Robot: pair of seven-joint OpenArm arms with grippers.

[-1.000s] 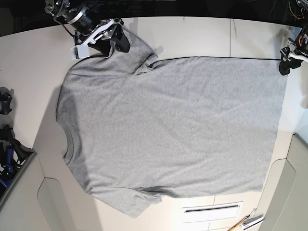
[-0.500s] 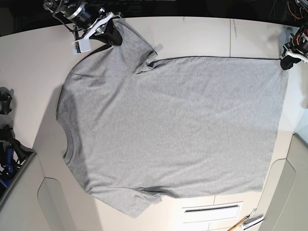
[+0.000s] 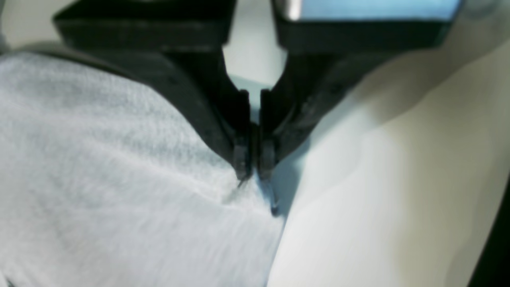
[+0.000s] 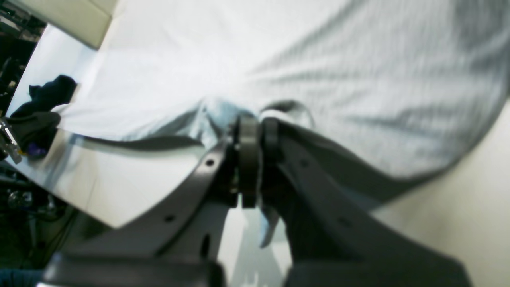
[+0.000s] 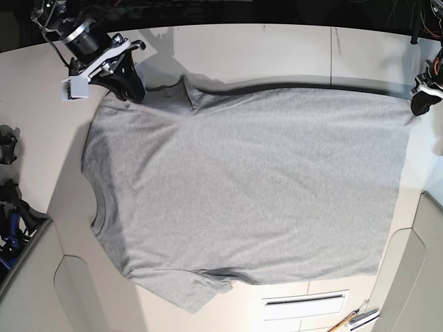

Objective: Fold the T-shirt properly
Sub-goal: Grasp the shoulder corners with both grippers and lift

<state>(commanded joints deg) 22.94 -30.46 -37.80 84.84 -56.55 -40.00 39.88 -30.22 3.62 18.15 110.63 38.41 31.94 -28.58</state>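
Observation:
My right gripper is holding the near sleeve. It will let go of it on the T-shirt's grey body, just inside the curved neckline (image 5: 123,193).
The heather-grey T-shirt (image 5: 242,187) lies spread on the pale table (image 5: 277,52), plain side up, neck to the left and hem to the right. My right gripper (image 5: 131,90) is shut on the near sleeve by the shoulder; the right wrist view shows its jaws (image 4: 253,123) pinching bunched grey fabric (image 4: 358,79). My left gripper (image 5: 419,105) is shut on the near hem corner; in the left wrist view the closed tips (image 3: 254,173) clamp the cloth's edge (image 3: 99,179). The near edge is raised, casting a shadow. The far sleeve lies flat at the front.
Black gear (image 5: 8,145) and a blue-and-black clamp (image 5: 14,221) sit at the left edge. A white slotted panel (image 5: 304,302) and hand tools (image 5: 353,319) lie at the front right. A seam runs across the table at the far right (image 5: 331,55).
My right gripper has moved left and toward the front, dragging the near sleeve in over the shirt. My left gripper has shifted slightly forward with the hem corner. The near edge has lifted.

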